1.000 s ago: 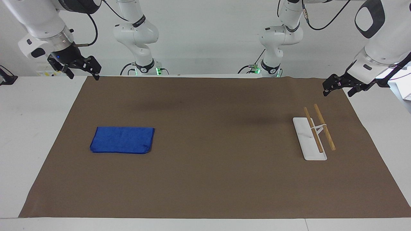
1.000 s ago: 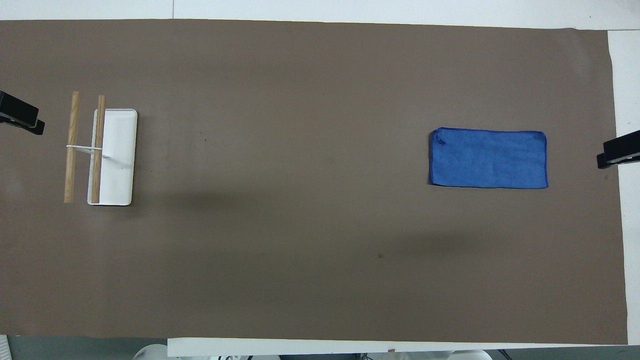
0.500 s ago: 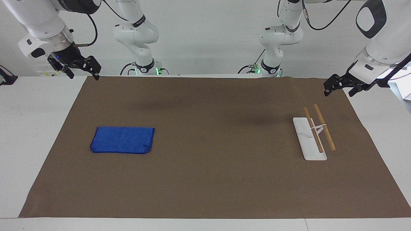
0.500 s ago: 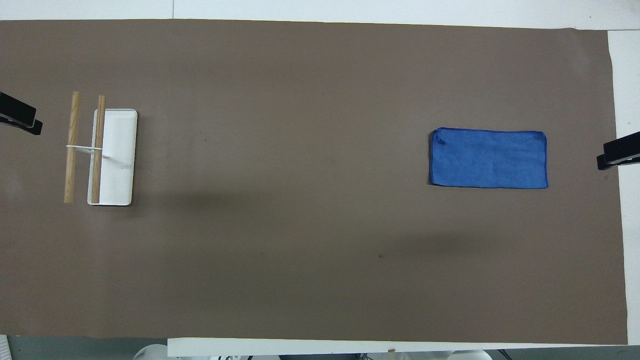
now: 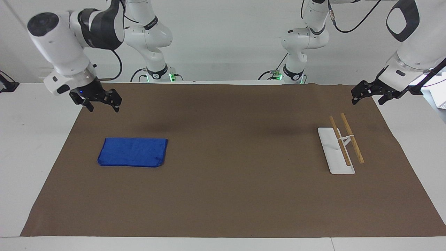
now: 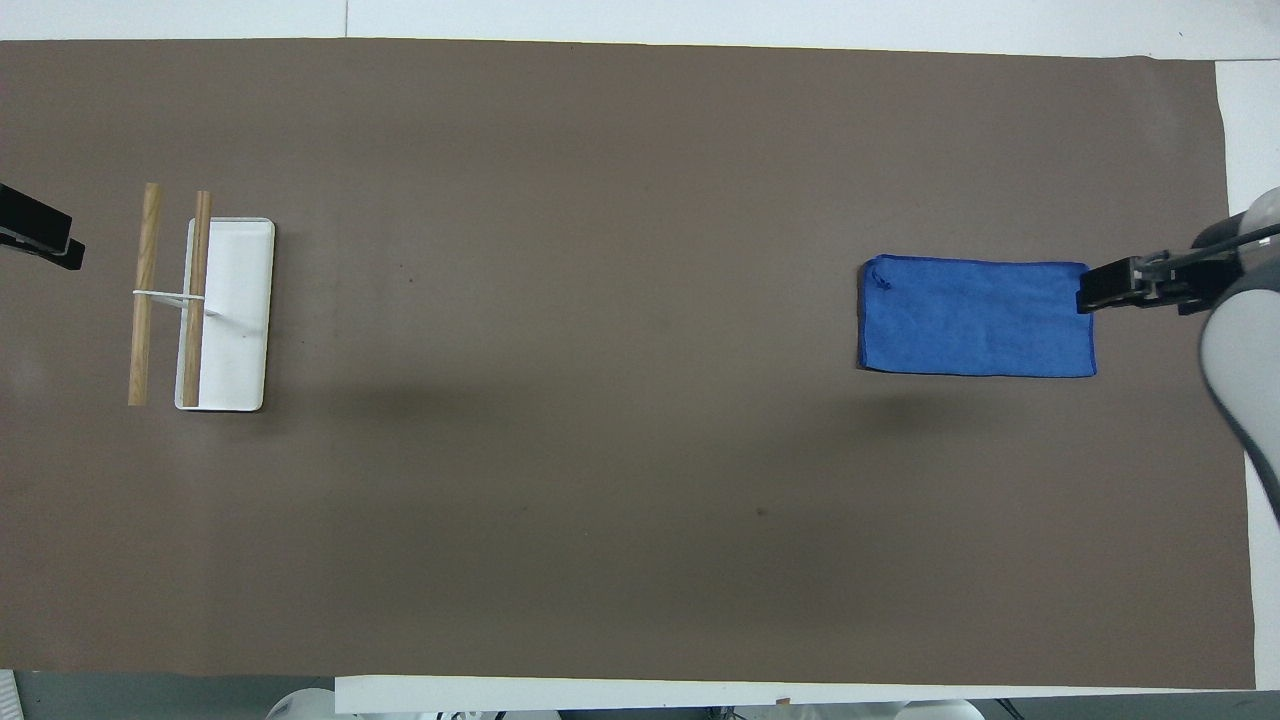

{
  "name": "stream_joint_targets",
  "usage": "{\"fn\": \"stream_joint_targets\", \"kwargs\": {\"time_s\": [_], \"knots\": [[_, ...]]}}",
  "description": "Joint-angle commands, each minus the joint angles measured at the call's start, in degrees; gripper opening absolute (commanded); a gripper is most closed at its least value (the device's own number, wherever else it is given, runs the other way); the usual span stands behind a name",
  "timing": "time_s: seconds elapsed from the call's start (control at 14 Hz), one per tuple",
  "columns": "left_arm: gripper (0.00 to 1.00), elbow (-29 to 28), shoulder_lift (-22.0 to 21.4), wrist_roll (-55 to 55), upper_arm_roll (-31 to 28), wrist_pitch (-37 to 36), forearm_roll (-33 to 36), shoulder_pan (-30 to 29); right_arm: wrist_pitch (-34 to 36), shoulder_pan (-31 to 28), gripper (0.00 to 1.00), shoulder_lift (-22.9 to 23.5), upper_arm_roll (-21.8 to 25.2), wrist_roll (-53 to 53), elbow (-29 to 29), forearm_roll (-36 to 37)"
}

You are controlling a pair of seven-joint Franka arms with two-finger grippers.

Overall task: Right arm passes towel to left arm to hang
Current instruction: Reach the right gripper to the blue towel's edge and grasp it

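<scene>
I need to next pinch the middle of the blue towel (image 6: pixel 984 324) with my right gripper.
The blue towel (image 5: pixel 134 152) (image 6: pixel 975 317) lies flat on the brown mat toward the right arm's end of the table. My right gripper (image 5: pixel 104 108) (image 6: pixel 1090 298), with the blue light, is open and empty. It hangs in the air over the towel's short edge at the right arm's end, clear of the cloth. The white-and-wood rack (image 5: pixel 339 148) (image 6: pixel 225 310) stands toward the left arm's end. My left gripper (image 5: pixel 367 101) (image 6: pixel 62 255) is open and empty and waits in the air over the mat's edge by the rack.
The brown mat (image 5: pixel 237 195) covers most of the white table (image 5: pixel 31 139), with bare white margins at both ends. The two arm bases (image 5: pixel 156 73) stand at the table's edge nearest the robots.
My right arm has swung in from the mat's edge and come down lower, so its gripper now hangs over the towel's end. The left gripper, towel and rack have not moved.
</scene>
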State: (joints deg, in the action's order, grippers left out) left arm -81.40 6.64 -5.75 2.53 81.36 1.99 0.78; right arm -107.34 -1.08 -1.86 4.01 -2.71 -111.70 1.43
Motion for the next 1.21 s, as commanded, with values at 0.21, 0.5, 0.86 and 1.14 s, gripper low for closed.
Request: {"fn": "stream_joint_targets", "kwargs": {"time_s": [0.21, 0.5, 0.86, 1.14], "knots": [[1.0, -1.7, -1.3, -0.9, -0.4, 0.9, 0.6, 0.1, -15.1, -0.5, 1.0, 2.8, -0.1, -1.3, -12.5, -0.9], [1.0, -1.7, -1.4, -0.9, -0.4, 0.9, 0.6, 0.1, -26.8, -1.0, 0.97, 9.5, -0.1, -1.0, -15.6, -1.0], [1.0, -1.7, -1.4, -0.9, -0.4, 0.9, 0.6, 0.1, -29.9, -0.3, 0.89, 11.8, -0.1, 0.1, -15.8, -2.9], [1.0, -1.7, -1.3, -0.9, -0.4, 0.9, 0.6, 0.1, -30.0, -0.5, 0.73, 12.0, -0.1, -4.1, -17.4, -3.0]]}}
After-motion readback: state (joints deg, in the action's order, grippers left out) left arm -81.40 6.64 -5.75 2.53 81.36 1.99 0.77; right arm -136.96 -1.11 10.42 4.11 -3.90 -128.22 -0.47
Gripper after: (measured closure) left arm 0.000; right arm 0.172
